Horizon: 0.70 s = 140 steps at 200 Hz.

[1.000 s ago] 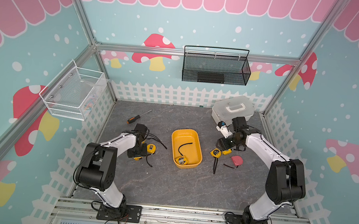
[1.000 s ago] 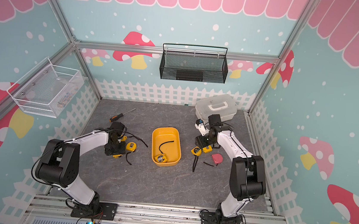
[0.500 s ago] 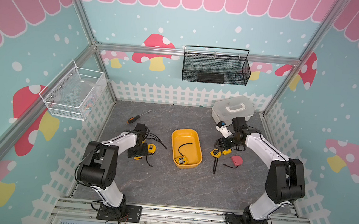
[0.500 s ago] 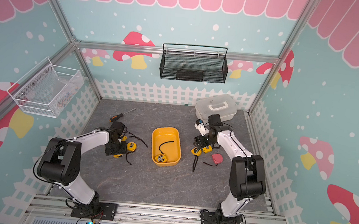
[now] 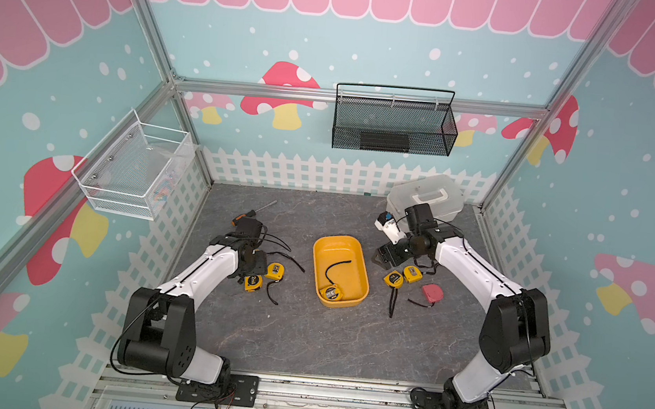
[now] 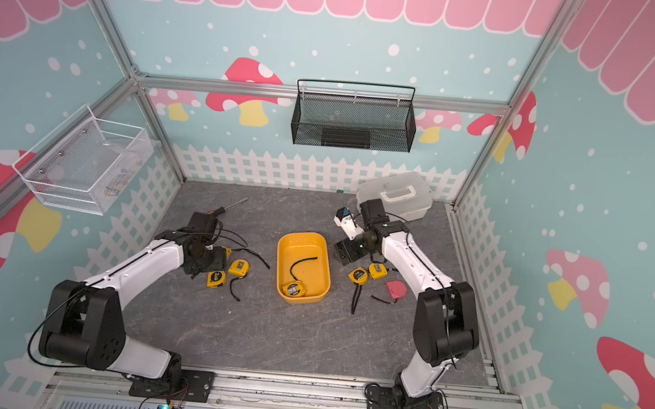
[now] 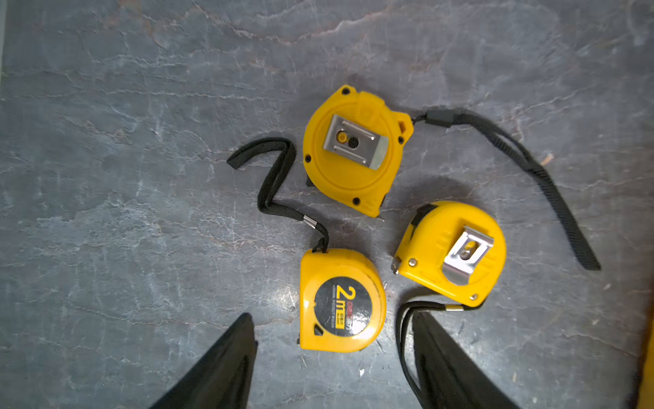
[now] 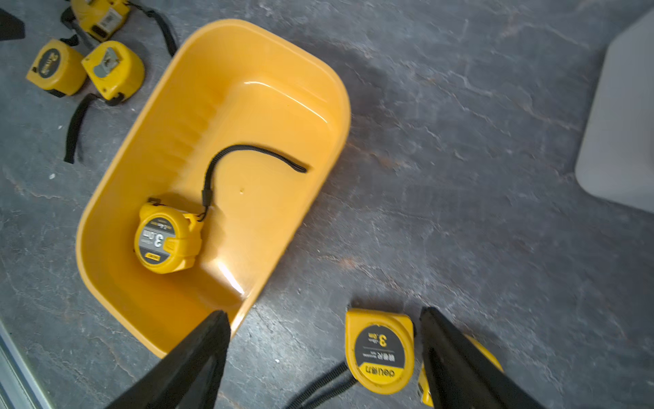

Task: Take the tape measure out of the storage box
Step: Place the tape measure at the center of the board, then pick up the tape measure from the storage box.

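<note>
The yellow tape measure is in the near end of the yellow storage box. My right gripper needs to close on the body of the yellow tape measure (image 5: 331, 292) (image 8: 167, 238) there.
The yellow storage box (image 5: 315, 253) (image 6: 279, 250) (image 8: 339, 106) sits mid-table. One yellow tape measure (image 5: 330, 293) (image 6: 294, 289) (image 8: 166, 242) lies in its near end, black strap curled across the floor. My left gripper (image 5: 255, 264) (image 7: 332, 317) is open, low over three yellow tape measures on the table left of the box; the nearest (image 7: 341, 301) lies free between its fingers. My right gripper (image 5: 387, 256) (image 8: 324, 311) is open just right of the box, above another loose tape measure (image 5: 392, 279) (image 8: 380, 348).
A second yellow tape measure (image 5: 412, 274) and a red one (image 5: 432, 292) lie right of the box. A white lidded case (image 5: 427, 196) stands back right, a screwdriver (image 5: 253, 212) back left. A black mesh basket (image 5: 393, 126) and a white wire basket (image 5: 132, 170) hang on the walls.
My right gripper has opened, and the tape measure beneath it lies free on the table. My left jaws have spread a little wider. Both arms have lifted a little.
</note>
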Tool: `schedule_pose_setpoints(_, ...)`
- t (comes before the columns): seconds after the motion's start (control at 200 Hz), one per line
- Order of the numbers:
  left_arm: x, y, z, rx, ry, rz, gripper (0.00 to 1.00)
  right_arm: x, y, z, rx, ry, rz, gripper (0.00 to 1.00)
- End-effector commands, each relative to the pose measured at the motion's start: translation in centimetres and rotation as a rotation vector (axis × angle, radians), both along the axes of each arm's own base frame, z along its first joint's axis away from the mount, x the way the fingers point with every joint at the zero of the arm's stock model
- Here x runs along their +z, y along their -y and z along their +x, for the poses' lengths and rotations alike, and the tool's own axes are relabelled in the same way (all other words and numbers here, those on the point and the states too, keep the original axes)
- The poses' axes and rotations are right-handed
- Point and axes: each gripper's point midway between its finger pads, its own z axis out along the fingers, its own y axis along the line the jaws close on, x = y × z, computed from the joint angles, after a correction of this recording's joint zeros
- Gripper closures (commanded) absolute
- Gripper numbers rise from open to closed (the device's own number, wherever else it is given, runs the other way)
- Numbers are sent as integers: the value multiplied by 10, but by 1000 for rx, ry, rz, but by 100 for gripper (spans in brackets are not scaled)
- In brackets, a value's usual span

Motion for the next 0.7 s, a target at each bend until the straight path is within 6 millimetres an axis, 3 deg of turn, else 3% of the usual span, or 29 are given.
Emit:
schedule_pose_setpoints(0.0,24,-2,5,-1,61,8,29,-5,-20,-17,63,-36,-48,15)
schedule_pose_setpoints(0.14,27,-7,3,-3,71,34,28,-8,-49,-36,126,-54,-37,16)
schedule_pose_setpoints(0.3,25,-5,4,0,71,21,28,-27,-76,-53,185,-95,-65,17)
schedule_pose_setpoints(0.695,19,2,5,12,120,-37,28,-55,-113,-77,288,-149,-133,17)
